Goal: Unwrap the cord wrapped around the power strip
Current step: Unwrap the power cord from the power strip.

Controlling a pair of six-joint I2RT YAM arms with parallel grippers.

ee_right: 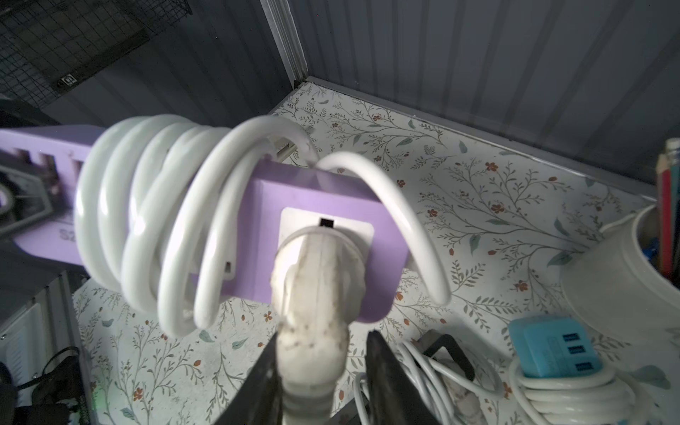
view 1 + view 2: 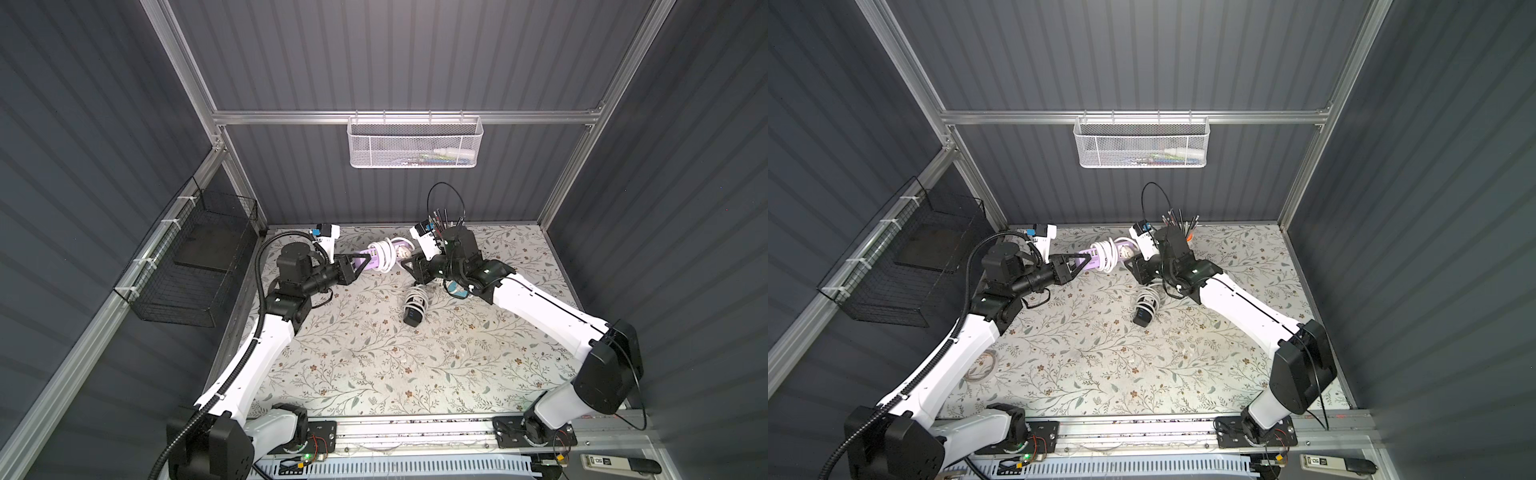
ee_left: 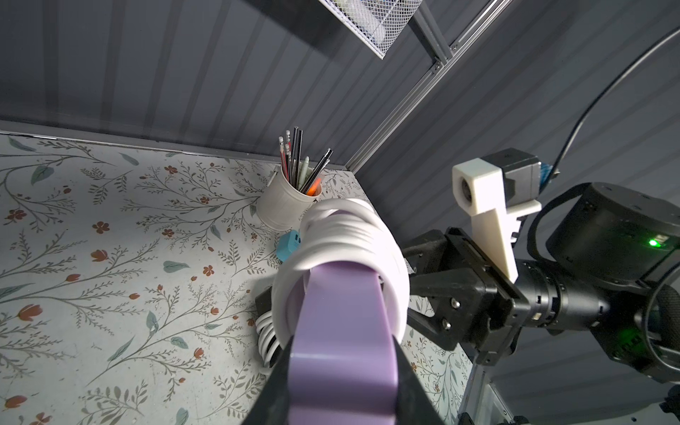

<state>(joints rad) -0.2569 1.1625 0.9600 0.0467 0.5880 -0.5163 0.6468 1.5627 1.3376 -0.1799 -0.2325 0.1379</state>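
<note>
Next, I close my right gripper on the neck (image 1: 311, 354) and work the white plug out, as it is deep in the socket and that gripper's fingers are loose around its neck.
A purple power strip (image 2: 371, 262) (image 2: 1096, 260) (image 3: 346, 323) (image 1: 316, 191) hangs above the table at the back, with a thick white cord (image 2: 384, 253) (image 2: 1106, 253) (image 3: 349, 235) (image 1: 154, 206) coiled several times around its middle. My left gripper (image 2: 365, 262) (image 2: 1086, 261) (image 3: 342, 368) is shut on one end of the strip. The cord's white plug (image 1: 316, 279) (image 2: 405, 250) sits in a socket at the other end. My right gripper (image 1: 323, 336) (image 2: 409, 262) straddles the plug's neck. One finger touches it and a gap shows at the other finger.
A black power strip wrapped in white cord (image 2: 415, 307) (image 2: 1146, 309) (image 1: 434, 364) lies on the floral table just below my right gripper. A blue strip with cord (image 1: 552, 349) and a white pencil cup (image 3: 287, 206) (image 1: 618, 276) stand close behind. Wire baskets (image 2: 415, 143) (image 2: 187, 262) hang on the walls.
</note>
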